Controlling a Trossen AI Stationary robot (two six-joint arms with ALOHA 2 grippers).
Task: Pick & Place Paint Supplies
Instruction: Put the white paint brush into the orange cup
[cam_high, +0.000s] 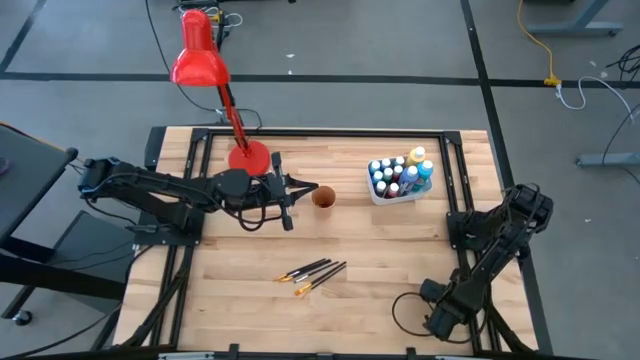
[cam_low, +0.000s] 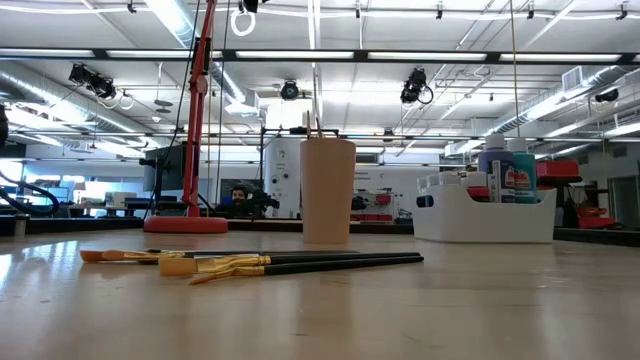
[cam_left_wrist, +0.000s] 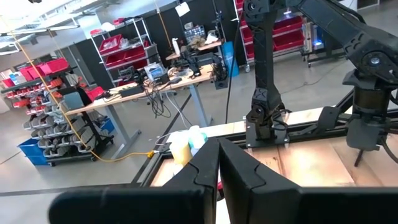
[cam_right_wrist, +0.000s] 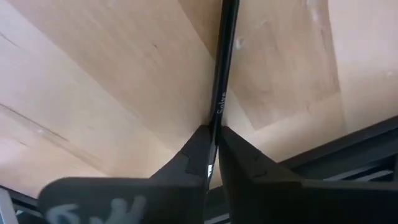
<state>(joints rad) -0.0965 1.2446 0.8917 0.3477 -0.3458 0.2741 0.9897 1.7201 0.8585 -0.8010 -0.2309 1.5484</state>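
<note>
Next, I release the paintbrush with my right gripper on the bare wood (cam_high: 363, 220) by the white tub's near corner facing the orange cup.
Several dark-handled paintbrushes (cam_high: 312, 272) (cam_low: 290, 263) with orange-yellow ends lie flat on the wooden table near its front middle. Paint bottles (cam_high: 400, 178) (cam_low: 510, 175) stand in a white tub (cam_low: 485, 215) at the far right. My right gripper (cam_right_wrist: 213, 134) (cam_high: 437, 318) is over the table's near right corner, pointing steeply down and shut on a thin dark paintbrush handle. My left gripper (cam_left_wrist: 219, 146) (cam_high: 300, 189) hovers level, just left of the orange cup (cam_high: 323, 197), its fingers shut. Two thin sticks rise out of the cup's top (cam_low: 312, 126). My right gripper pinches the thin dark brush handle (cam_right_wrist: 219, 106) between its two fingers, coming from above and pointing steeply down. The handle runs on from the fingertips over the wood, and its far end leaves the picture. Whether the brush rests on the table I cannot tell.
A red desk lamp (cam_high: 200, 60) stands on its round base (cam_high: 248, 158) at the far edge, just behind my left arm. Black frame rails (cam_right_wrist: 348, 155) border the table beside my right gripper. A dark cable loop (cam_high: 405, 305) lies by the right arm.
</note>
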